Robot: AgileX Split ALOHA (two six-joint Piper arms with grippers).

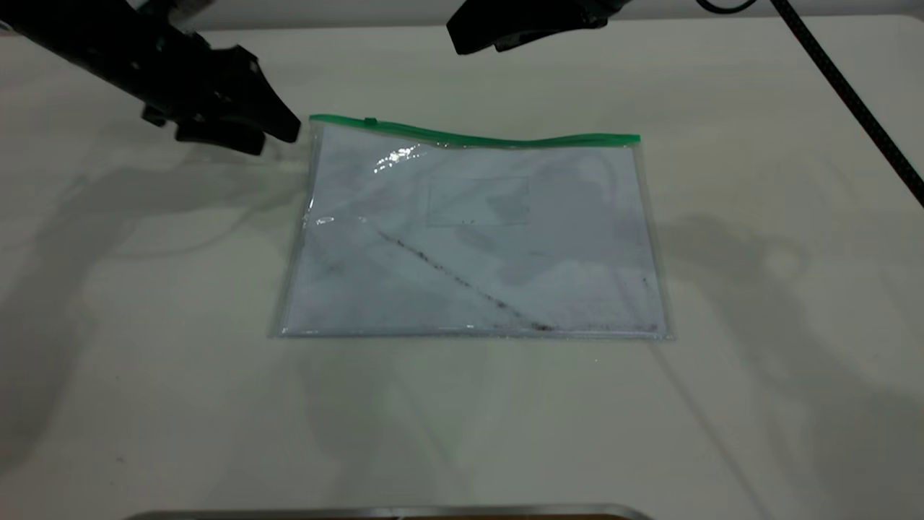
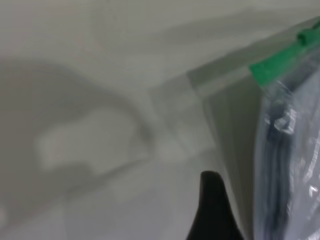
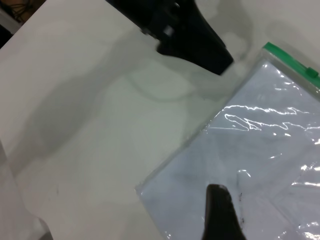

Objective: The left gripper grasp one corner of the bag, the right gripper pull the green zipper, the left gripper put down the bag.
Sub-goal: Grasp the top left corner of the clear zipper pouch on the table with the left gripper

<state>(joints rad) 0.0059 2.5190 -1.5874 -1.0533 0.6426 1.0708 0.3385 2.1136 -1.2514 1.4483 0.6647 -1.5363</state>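
Note:
The green zipper's slider tab is near the bag's corner beside my left gripper. Next, my left gripper should close on the bag near that corner, before my right gripper closes on the slider tab (image 1: 370,122) (image 3: 312,73).
The bag (image 1: 469,238) lies flat on the white table, white paper inside, a dark crease across it. The green zipper (image 1: 476,137) runs along its far edge, with the slider tab (image 1: 370,121) near the left end. My left gripper (image 1: 278,137) hovers just left of the bag's green-edged corner (image 1: 314,119), jaws slightly apart and empty. In the left wrist view one fingertip (image 2: 212,200) shows beside the bag edge (image 2: 285,150) and the zipper end (image 2: 275,65). My right gripper (image 1: 469,36) hangs above the table behind the bag. One of its fingers (image 3: 220,215) shows over the bag (image 3: 260,150).
The right arm's thick braided cable (image 1: 844,94) crosses the far right of the table. A metal edge (image 1: 390,511) runs along the near side. Bare white table surrounds the bag on all sides.

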